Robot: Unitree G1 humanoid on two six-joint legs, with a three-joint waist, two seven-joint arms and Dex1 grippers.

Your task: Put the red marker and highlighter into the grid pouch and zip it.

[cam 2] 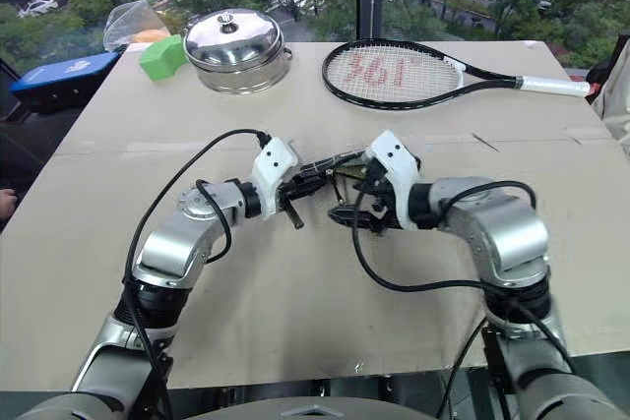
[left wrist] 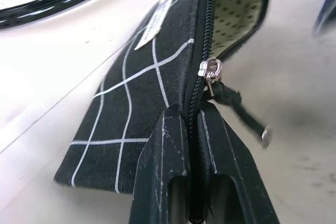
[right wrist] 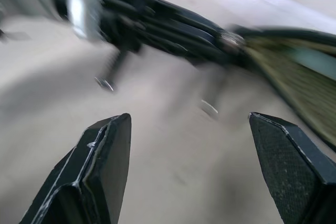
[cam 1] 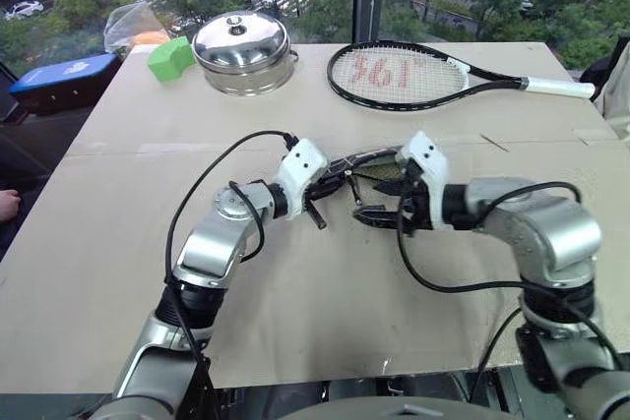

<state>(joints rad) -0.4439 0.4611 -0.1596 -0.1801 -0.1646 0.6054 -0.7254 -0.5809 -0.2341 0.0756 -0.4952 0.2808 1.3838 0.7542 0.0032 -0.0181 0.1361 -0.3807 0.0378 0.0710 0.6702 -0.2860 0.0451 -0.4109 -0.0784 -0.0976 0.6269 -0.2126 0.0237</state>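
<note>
Next, I move my right gripper in, as the black pull cord dangles free ahead of its open fingers, and then grip the cord close to the silver slider (left wrist: 220,93).
The grid pouch (left wrist: 142,98) is black with white grid lines and a small white label. It hangs just above the cardboard-covered table (cam 1: 295,292) between my two grippers. My left gripper (left wrist: 189,111) is shut on the pouch's end, along the zipper edge, just below the silver zipper slider (left wrist: 210,70) and its black pull cord. Beyond the slider the pouch mouth gapes and shows a pale dotted lining (left wrist: 239,3). My right gripper (right wrist: 189,116) is open, empty, and close to the pouch's open end (cam 1: 379,166). The red marker and the highlighter are out of view.
A tennis racket (cam 1: 413,76) lies at the back right. A lidded steel pot (cam 1: 243,51) and a green block (cam 1: 170,58) stand at the back left. A blue object (cam 1: 64,76) sits beyond the table's left edge, and a person's hand (cam 1: 8,206) shows at far left.
</note>
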